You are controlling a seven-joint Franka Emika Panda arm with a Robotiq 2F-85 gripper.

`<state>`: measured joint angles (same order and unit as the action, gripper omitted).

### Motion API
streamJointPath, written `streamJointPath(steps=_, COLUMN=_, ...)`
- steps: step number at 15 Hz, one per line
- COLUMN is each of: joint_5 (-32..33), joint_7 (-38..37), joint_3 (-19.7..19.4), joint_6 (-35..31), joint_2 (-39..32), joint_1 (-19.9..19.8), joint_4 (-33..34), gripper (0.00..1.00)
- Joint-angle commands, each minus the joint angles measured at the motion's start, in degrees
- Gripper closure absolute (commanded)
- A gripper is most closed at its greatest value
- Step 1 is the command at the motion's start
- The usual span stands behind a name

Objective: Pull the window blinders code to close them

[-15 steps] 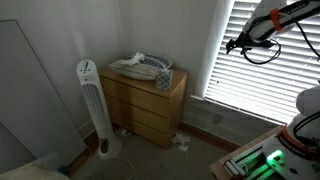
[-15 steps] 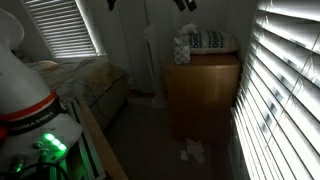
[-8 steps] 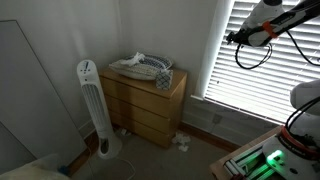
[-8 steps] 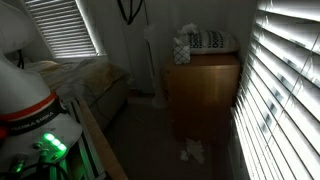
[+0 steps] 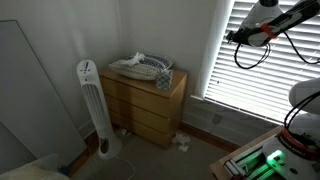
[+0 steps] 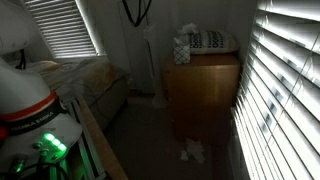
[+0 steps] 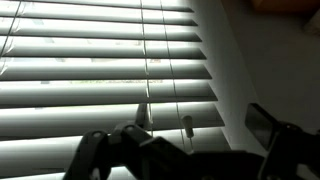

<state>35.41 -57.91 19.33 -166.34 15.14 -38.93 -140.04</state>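
Next, my gripper will go to the small tassel (image 5: 223, 50) (image 7: 188, 126) on the window blinders' cord nearest the wall and close there.
The window blinders (image 5: 270, 75) are white slats with dark gaps, to the right of the wooden dresser; they also fill the right side of an exterior view (image 6: 285, 90) and the wrist view (image 7: 90, 70). Two thin cords (image 7: 168, 60) hang in front of the slats, one ending in a small tassel (image 7: 186, 126). My gripper (image 5: 236, 38) is high up, close to the blinders' left edge. In the wrist view the gripper (image 7: 180, 145) is open, its dark fingers apart on either side of the tassel, holding nothing.
A wooden dresser (image 5: 146, 100) with a tissue box and cloth on top stands by the wall. A white tower fan (image 5: 91, 105) stands beside it. A bed (image 6: 80, 85) and a second blind (image 6: 60, 25) show at the left. The wall (image 7: 235, 60) borders the blinders.
The arm rose and moved closer to the blinders over the last second. In the last half second it barely moved.
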Motion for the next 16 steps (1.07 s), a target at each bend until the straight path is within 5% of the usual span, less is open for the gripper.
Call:
streamJointPath(steps=1, joint_5=0.0, joint_7=0.0, joint_3=0.0, joint_6=0.0, joint_2=0.0, joint_1=0.0, joint_4=0.0, gripper=0.0)
streamJointPath(steps=7, joint_5=13.1, joint_7=-15.6, joint_3=6.8, joint_6=-2.0, joint_2=-4.9, joint_1=-8.8, joint_4=7.4, gripper=0.0)
streamJointPath(steps=16, joint_5=29.9, joint_7=-31.1, joint_3=10.2, joint_6=-0.5, joint_2=-14.5, joint_1=-10.9, joint_4=15.7, gripper=0.0)
